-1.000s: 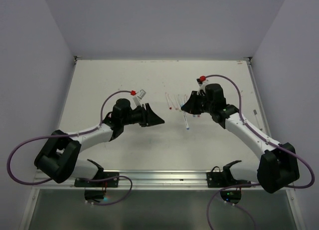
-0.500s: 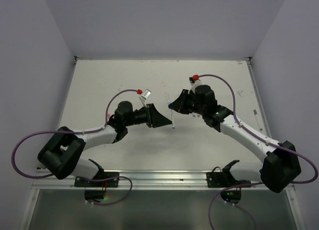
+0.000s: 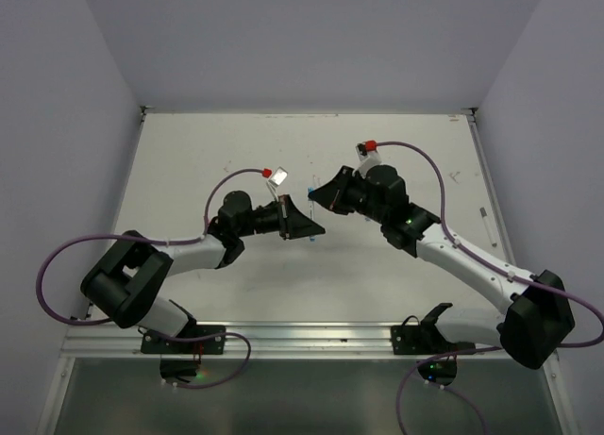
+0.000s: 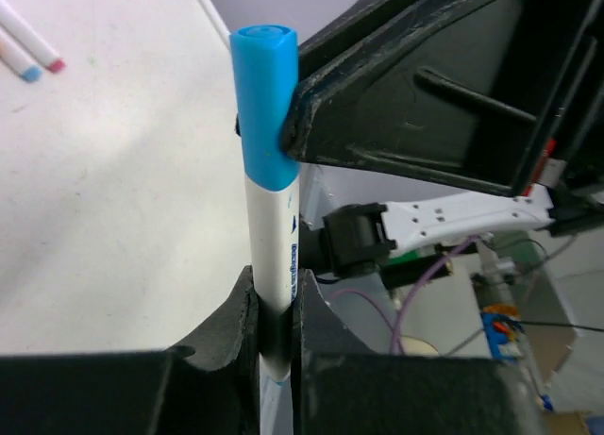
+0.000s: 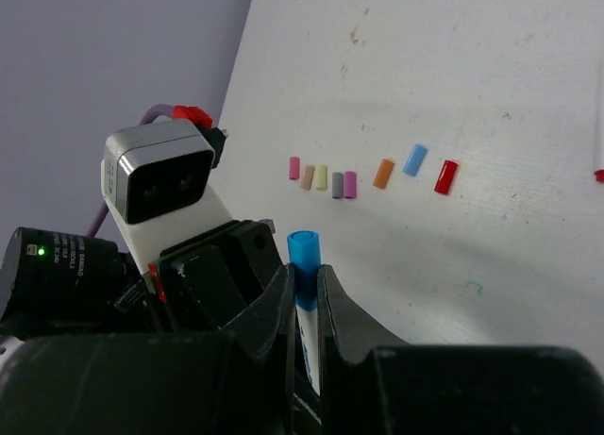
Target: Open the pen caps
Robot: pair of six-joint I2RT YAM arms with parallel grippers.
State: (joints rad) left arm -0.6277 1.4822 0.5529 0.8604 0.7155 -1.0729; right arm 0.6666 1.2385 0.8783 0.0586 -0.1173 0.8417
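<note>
The blue cap's side is pinched by just the fingertips of my right gripper, so it should open and take the cap (image 5: 304,254) deeper between its fingers before pulling it off.
A white pen (image 4: 275,256) with a blue cap (image 4: 266,105) is held in the air between both grippers. My left gripper (image 4: 274,303) is shut on the pen's white barrel near its lower end. My right gripper (image 5: 304,276) is shut on the blue cap (image 5: 304,251), and one of its black fingers (image 4: 377,124) presses on the cap in the left wrist view. In the top view the left gripper (image 3: 308,225) and the right gripper (image 3: 319,197) meet tip to tip above the middle of the table. Several loose caps (image 5: 350,184) lie in a row on the table.
The cap row runs from a pink cap (image 5: 294,168) to a red cap (image 5: 445,176). Two more pens (image 4: 28,50) lie on the white table (image 3: 217,152). A thin white stick (image 3: 488,225) lies near the right edge. Walls close in three sides.
The right gripper lifted a pen from the group on the table and carried it left. The left gripper moved right and shut on its barrel.
</note>
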